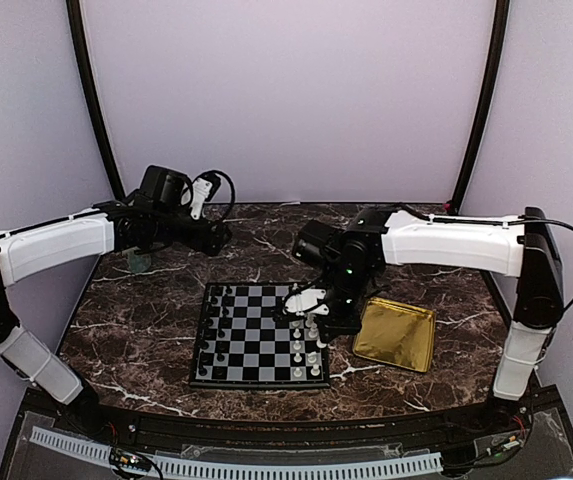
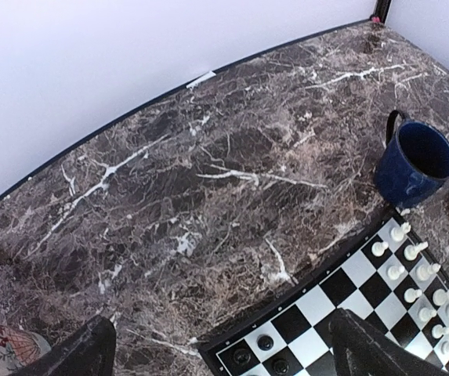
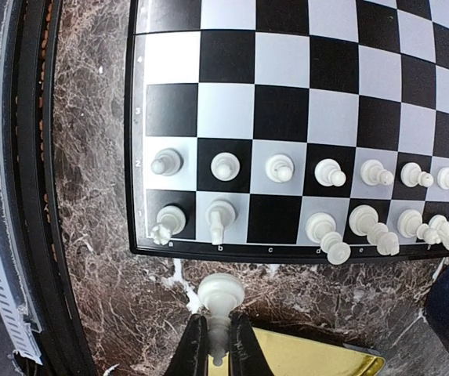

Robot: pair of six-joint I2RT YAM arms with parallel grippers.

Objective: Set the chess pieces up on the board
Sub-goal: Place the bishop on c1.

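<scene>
The robot's right gripper needs to release the white piece, now held just off the board's edge over the marble, on the empty black square in the back row (image 1: 314, 347) (image 3: 274, 218) closest to the gold tray.
The board (image 1: 256, 335) lies at the middle of the table, also seen in the right wrist view (image 3: 279, 113) and the left wrist view (image 2: 313, 305). Cream-white chess pieces (image 3: 330, 172) fill its two rows nearest the gold tray, with one back-row square empty (image 3: 275, 218). My right gripper (image 3: 221, 321) is shut on a white piece (image 3: 221, 294), held just off the board's edge over the marble. My left gripper (image 2: 224, 352) is open above the board's far left corner; its fingers (image 2: 83, 352) hold nothing.
Tiny black pieces (image 1: 211, 335) stand along the board's left side. A gold tray (image 1: 396, 335) lies right of the board. A blue mug (image 2: 416, 160) stands behind the board near the tray. A small grey object (image 1: 141, 262) sits at the table's far left.
</scene>
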